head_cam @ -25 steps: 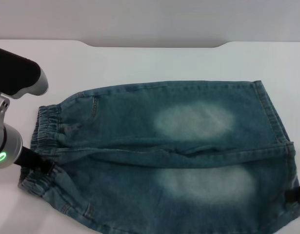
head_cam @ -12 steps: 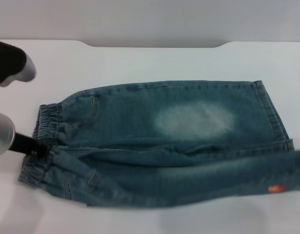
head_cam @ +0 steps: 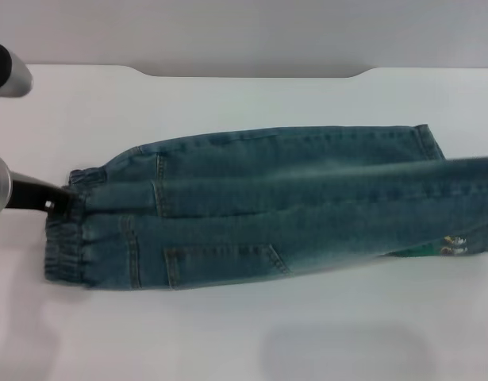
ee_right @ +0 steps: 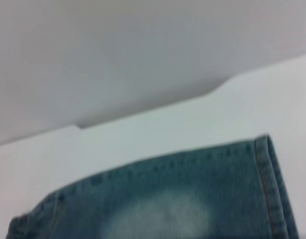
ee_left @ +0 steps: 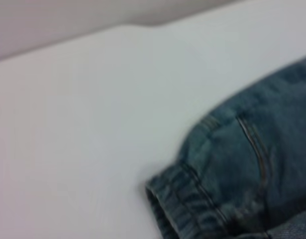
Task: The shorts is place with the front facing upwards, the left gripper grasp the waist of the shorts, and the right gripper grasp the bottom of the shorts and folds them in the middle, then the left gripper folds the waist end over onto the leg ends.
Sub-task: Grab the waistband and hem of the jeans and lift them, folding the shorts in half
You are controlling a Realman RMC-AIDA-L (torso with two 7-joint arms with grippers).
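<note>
Next, my right gripper lets go of the raised leg's end while it is still above the white table (head_cam: 478,173), and it will drop just beside the far leg's hem.
The blue-green denim shorts (head_cam: 267,206) lie across the white table (head_cam: 228,333), waist to the left and legs to the right. Their near half is raised and turned over the far half, so its back pockets and the cartoon print (head_cam: 442,248) face me. My left gripper (head_cam: 57,202) is shut on the ruched waist (head_cam: 65,250) at the left end. The raised leg runs off the right edge, and my right gripper is out of view there. The left wrist view shows the waistband (ee_left: 182,209) close up. The right wrist view shows the far leg's hem (ee_right: 272,184).
The table's far edge (head_cam: 251,73) with its shallow notch meets a grey wall behind the shorts. White tabletop stretches in front of the shorts and to their left.
The near half of the shorts has been lifted and swung away from me over the far half, hiding the pale patches. My left gripper moved back and left with the waist. The right gripper left the view.
</note>
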